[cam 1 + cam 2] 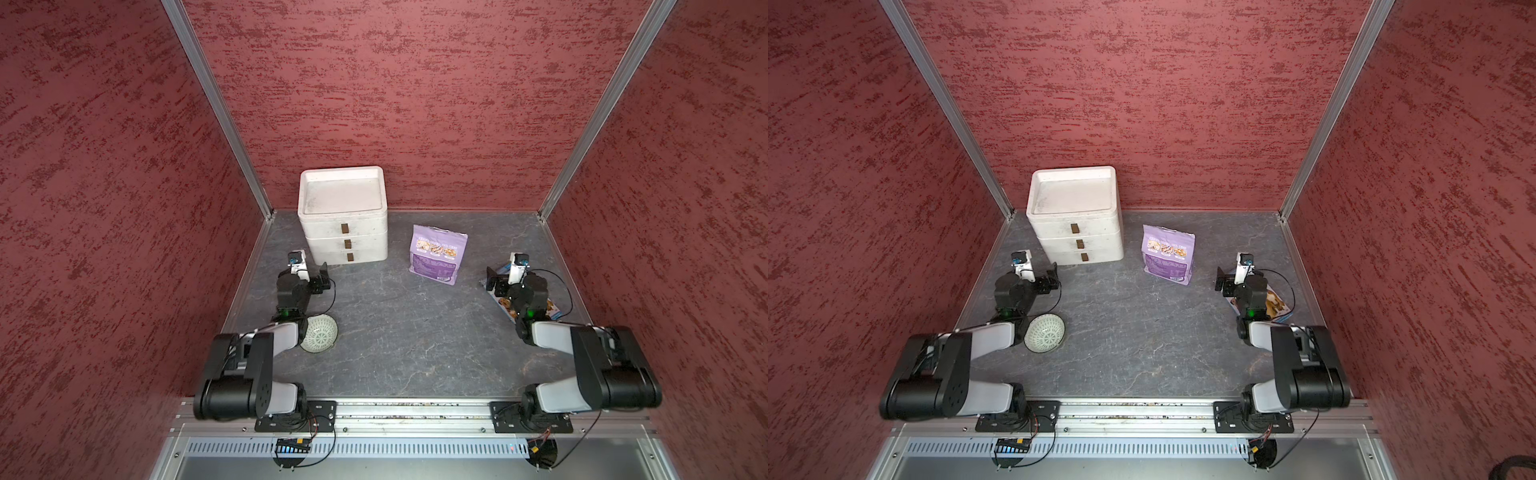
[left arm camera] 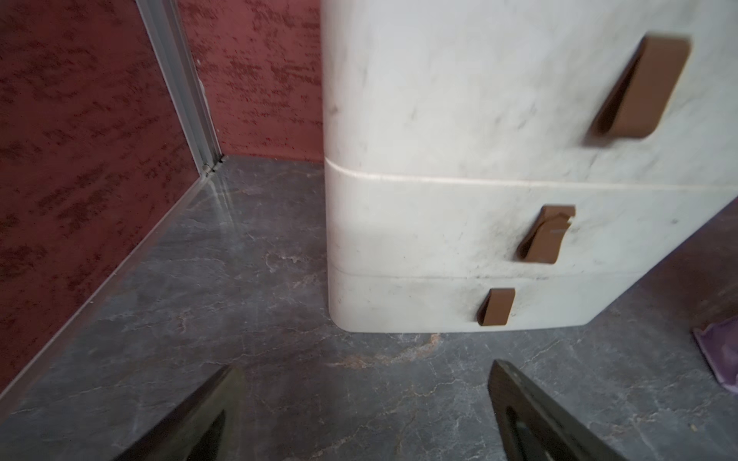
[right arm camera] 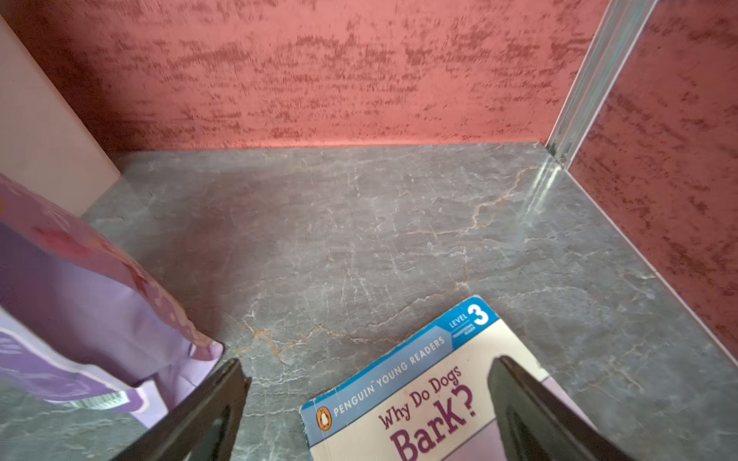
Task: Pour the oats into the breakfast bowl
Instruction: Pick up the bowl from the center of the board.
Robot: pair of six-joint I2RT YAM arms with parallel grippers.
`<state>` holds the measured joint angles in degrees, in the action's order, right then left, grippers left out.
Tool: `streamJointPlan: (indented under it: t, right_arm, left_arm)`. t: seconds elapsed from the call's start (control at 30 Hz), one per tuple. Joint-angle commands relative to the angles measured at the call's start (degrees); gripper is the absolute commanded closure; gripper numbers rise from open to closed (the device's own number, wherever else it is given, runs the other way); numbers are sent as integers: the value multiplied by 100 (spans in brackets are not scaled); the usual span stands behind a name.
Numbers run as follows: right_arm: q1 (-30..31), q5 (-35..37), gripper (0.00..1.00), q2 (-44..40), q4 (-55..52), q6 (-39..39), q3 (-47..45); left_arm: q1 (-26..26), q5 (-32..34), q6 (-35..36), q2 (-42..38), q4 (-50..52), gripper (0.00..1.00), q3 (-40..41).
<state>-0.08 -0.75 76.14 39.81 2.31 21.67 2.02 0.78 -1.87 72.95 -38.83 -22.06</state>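
The robot's right gripper needs to next move to the lavender-purple pouch and close on the pouch's top corner [image 1: 463, 236] nearest the book.
The oats are hidden inside a lavender-purple pouch [image 1: 438, 259] [image 1: 1169, 255], which stands upright at mid-back; its edge also shows in both wrist views [image 3: 80, 299] [image 2: 719, 355]. The breakfast bowl [image 1: 321, 332] [image 1: 1045, 332], white with a green lattice, sits front left, partly behind my left forearm. My left gripper [image 1: 322, 277] [image 1: 1052, 277] [image 2: 365, 369] hangs open above bare table, just in front of the drawer box. My right gripper [image 1: 493, 279] [image 1: 1222, 279] [image 3: 366, 361] is open and empty over a book's corner, to the right of the pouch.
A white three-drawer box [image 1: 343, 216] [image 1: 1075, 216] [image 2: 439, 199] with brown pulls stands at back left. A blue-banded book, "Why Do Dogs Bark?" [image 3: 419, 399] [image 1: 550, 309] [image 1: 1278, 305], lies flat at right under my right arm. Red walls enclose three sides.
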Motion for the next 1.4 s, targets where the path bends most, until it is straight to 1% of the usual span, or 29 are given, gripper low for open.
streamJointPlan:
  t: [0.0,0.03,0.07,0.1,0.13,0.17,0.23,0.27,0.33,0.37,0.43,0.53,0.63,0.7,0.77,0.83,0.87,0.93,1.03,1.1,1.2,1.23,1.3,1.37]
  right_arm:
    - [8,799,2,-1486,-2228,1186,566]
    - [8,1005,1,-1804,-2983,1723,822]
    - [-7,1180,2,-2027,-3877,2254,1099]
    - [-10,1308,1,-2205,-4752,2535,1400]
    - [-14,1501,2,-2303,-5477,2809,1680]
    - [-25,1563,1,-2347,-5926,2990,1838]
    - [-28,1184,1,-2299,-6313,3045,2119]
    - [-28,1028,2,-2191,-6549,3115,2276]
    - [-30,986,2,-1931,-7271,3450,2689]
    - [-36,989,1,-1774,-7759,3661,2926]
    - [-29,714,1,-1653,-8122,3631,3134]
    - [-36,372,1,-1677,-8346,3479,3198]
    - [-31,279,1,-1803,-8526,3416,3134]
    - [-33,76,1,-1853,-8564,3294,3081]
    - [-32,-151,1,-1873,-8641,3195,3061]
    - [-24,-291,1,-1906,-8678,3175,2997]
    - [-27,-370,1,-1935,-8659,3165,2944]
    - [-28,-476,2,-1989,-8617,3154,2822]
    - [-27,-480,1,-2084,-8612,3138,2685]
    - [-17,-485,2,-2130,-8595,3125,2615]
    - [-14,-522,1,-2147,-8578,3131,2563]
    - [-14,-525,2,-2140,-8568,3134,2541]
    - [-19,-529,1,-2130,-8561,3135,2519]
    - [-12,-541,1,-2129,-8556,3136,2484]
  left_arm:
    - [1,644,-1106,-1373,2119,0,-655]
    - [97,499,-1926,-1713,2933,0,-882]
    - [402,-254,-2412,-1982,3462,0,-1057]
    - [735,-1053,-2590,-2137,3861,0,-1223]
    - [1016,-1467,-2759,-2196,4194,0,-1365]
    - [1183,-1605,-3026,-2220,4657,0,-1555]
    - [1410,-2124,-3308,-2166,5504,0,-1921]
    - [1423,-2162,-3382,-2131,6118,0,-2168]
    - [1424,-2217,-3558,-2007,7264,0,-2590]
    - [1406,-2175,-3563,-1925,7817,0,-2785]
    - [1309,-1903,-3473,-1767,8682,0,-3071]
    - [1271,-1558,-3481,-1800,9337,3,-3046]
    - [1297,-1545,-3681,-2028,9507,7,-2741]
    - [1268,-1642,-3883,-2197,9560,9,-2481]
    - [1185,-1682,-4075,-2361,9584,9,-2190]
    - [1047,-1620,-4172,-2495,9573,13,-1923]
    - [942,-1472,-4322,-2516,9639,14,-1879]
    - [708,-1287,-4382,-2492,9722,25,-1949]
    - [325,-683,-4703,-2510,10073,30,-1987]
    - [91,-309,-5037,-2541,10317,29,-1982]
    - [-73,377,-5570,-2594,10833,27,-2165]
    - [-119,494,-5593,-2605,10889,26,-2211]
    - [-198,560,-5613,-2610,10889,25,-2175]
    - [-203,380,-5607,-2597,10724,24,-1953]
